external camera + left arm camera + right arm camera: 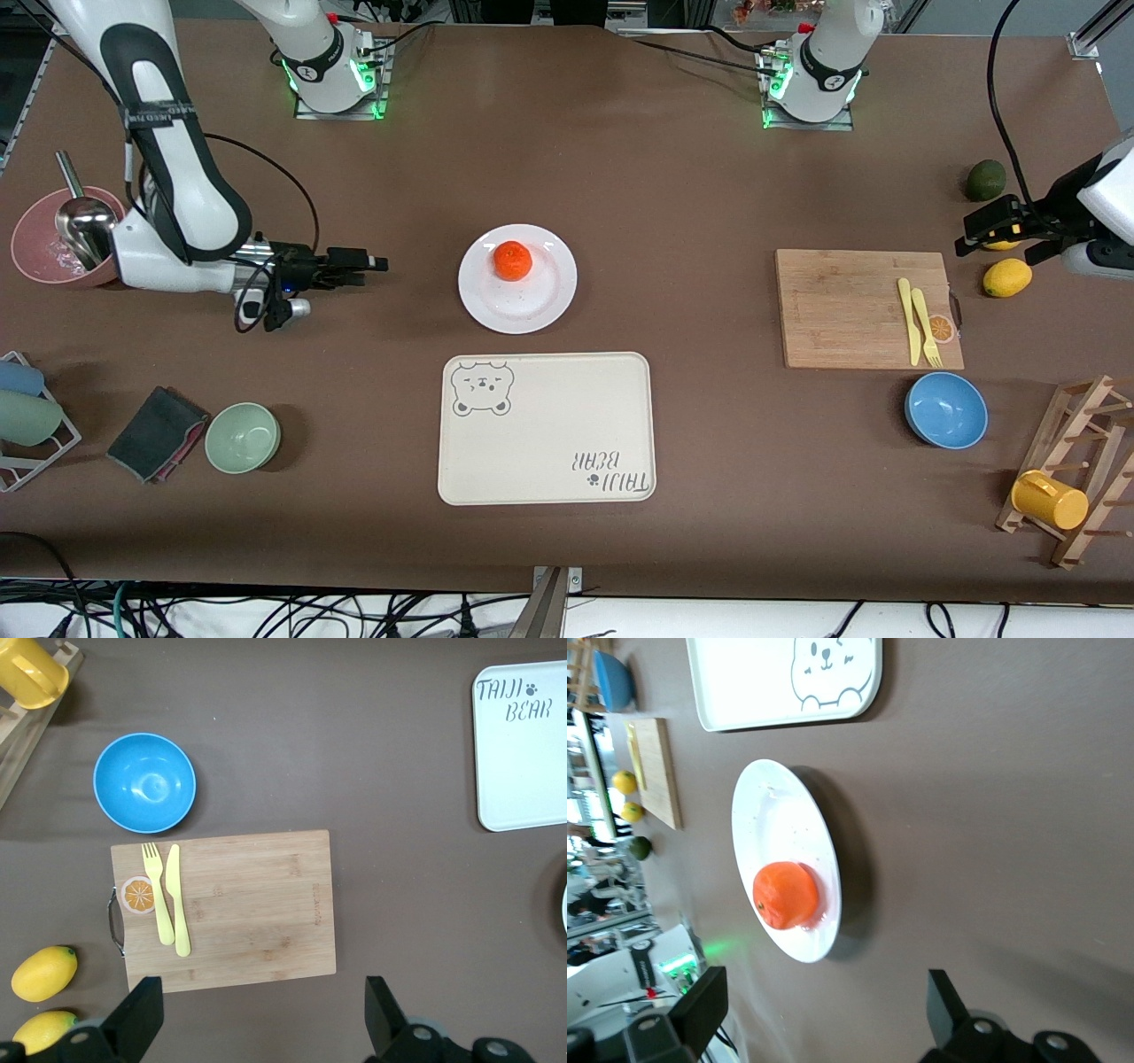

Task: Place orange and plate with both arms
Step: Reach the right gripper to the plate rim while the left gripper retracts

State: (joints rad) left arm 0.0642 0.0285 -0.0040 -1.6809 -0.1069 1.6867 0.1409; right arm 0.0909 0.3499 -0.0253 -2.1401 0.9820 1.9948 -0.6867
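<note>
The white plate's rim [462, 283] [838, 889], on the side facing the pink bowl, should be gripped next by my right gripper, and the orange should stay resting on the plate.
The orange [512, 260] rests on the white plate [532, 306] in the middle of the table, just off the plate's centre. My right gripper [376, 263] hangs low over the table toward the right arm's end, pointing at the plate, apart from it, open with nothing between its fingers. In the right wrist view the orange [786, 895] and plate [775, 824] lie ahead of the open right gripper [824, 1005]. My left gripper [974, 232] hovers open and empty over the lemons beside the cutting board; the left wrist view shows that left gripper [263, 1010] with bare table between its fingers.
A cream bear tray [547, 428] lies nearer the camera than the plate. A cutting board [850, 306] carries a yellow knife and fork. Around it are lemons [1007, 277], a dark green fruit [985, 180] and a blue bowl [946, 409]. A green bowl [243, 437] and a pink bowl [40, 252] sit toward the right arm's end.
</note>
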